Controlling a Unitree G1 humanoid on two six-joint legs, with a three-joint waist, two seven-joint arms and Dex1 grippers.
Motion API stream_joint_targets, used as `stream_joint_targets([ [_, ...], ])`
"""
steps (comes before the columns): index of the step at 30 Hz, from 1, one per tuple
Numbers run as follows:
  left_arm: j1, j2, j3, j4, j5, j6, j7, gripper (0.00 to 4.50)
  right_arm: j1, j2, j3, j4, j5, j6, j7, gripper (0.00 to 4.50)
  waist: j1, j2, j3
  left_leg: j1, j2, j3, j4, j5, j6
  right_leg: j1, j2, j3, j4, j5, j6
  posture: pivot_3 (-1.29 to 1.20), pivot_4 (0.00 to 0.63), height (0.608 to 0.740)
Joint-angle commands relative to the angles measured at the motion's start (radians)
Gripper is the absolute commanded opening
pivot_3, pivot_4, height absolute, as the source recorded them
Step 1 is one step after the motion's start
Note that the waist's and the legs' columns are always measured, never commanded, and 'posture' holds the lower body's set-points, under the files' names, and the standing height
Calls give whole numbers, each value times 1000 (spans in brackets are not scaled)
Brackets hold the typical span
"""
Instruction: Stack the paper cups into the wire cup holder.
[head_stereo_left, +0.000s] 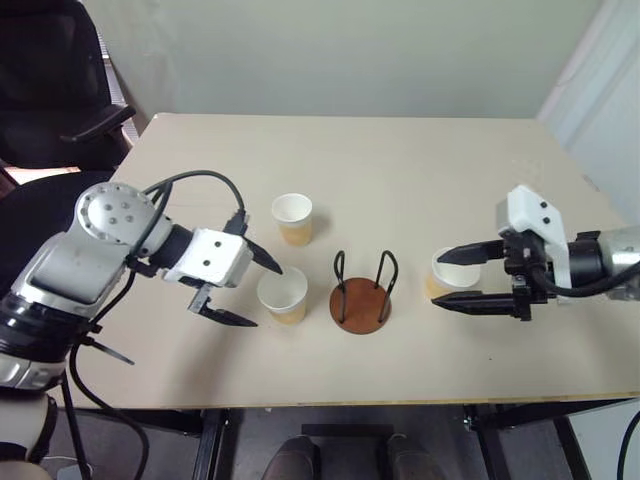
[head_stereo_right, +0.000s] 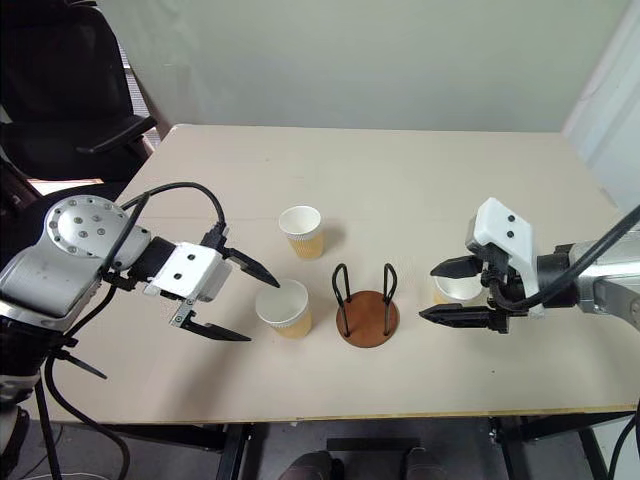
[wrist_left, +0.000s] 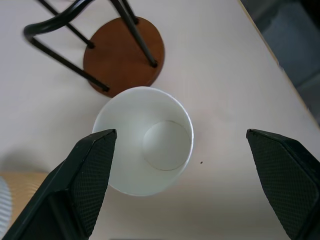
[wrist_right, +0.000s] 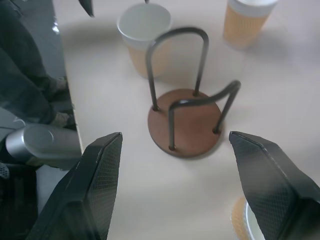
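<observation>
My right gripper should next move to the paper cup beneath it and close on the near side of that cup's rim (head_stereo_left: 457, 290) (wrist_right: 247, 219), with one finger inside.
Three paper cups stand upright on the table. One cup (head_stereo_left: 292, 218) is at the back. A second cup (head_stereo_left: 283, 294) stands just left of the wire cup holder (head_stereo_left: 362, 300). My left gripper (head_stereo_left: 267, 296) hangs open over it, and the left wrist view shows this cup (wrist_left: 145, 145) below and between the fingers, untouched. The third cup (head_stereo_left: 450, 272) stands right of the holder, under my open right gripper (head_stereo_left: 438, 280). In the right wrist view it is the cup (wrist_right: 242, 220) beneath one finger. The holder (wrist_right: 185, 125) holds nothing.
The beige table (head_stereo_left: 400, 160) has bare surface behind the cups and along its front edge (head_stereo_left: 330, 405). A black office chair (head_stereo_left: 60, 90) stands off the table's back left corner.
</observation>
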Motion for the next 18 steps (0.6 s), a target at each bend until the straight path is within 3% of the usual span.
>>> stream_joint_targets([
  [1,-3,19,-29,-6,16,-78,-38,4500,-19,-10,-40,-8,32,-12,-3,3522,0,0,0,0,0,0,0,0,0,0,0,0,0,0,0,0,150,740],
  [7,5,-29,-84,51,117,-220,-38,4500,-24,-15,-51,-10,58,-9,-18,3522,0,0,0,0,0,0,0,0,0,0,0,0,0,0,0,0,150,740],
  [8,-4,-53,-86,75,141,-241,-33,4315,-23,-16,-55,-11,63,-7,-22,3543,1,0,0,0,0,0,0,0,0,0,0,0,0,0,0,0,150,740],
  [10,-25,-94,-87,120,181,-272,-21,3898,-21,-19,-62,-13,72,-4,-29,3550,1,0,0,0,0,0,0,-1,1,0,0,0,1,0,0,0,150,740],
  [18,-82,-164,-91,203,213,-316,-38,1105,-17,-19,-96,-15,115,12,-72,3550,1,0,0,-1,0,0,0,-1,1,-1,0,0,1,0,0,0,150,740],
])
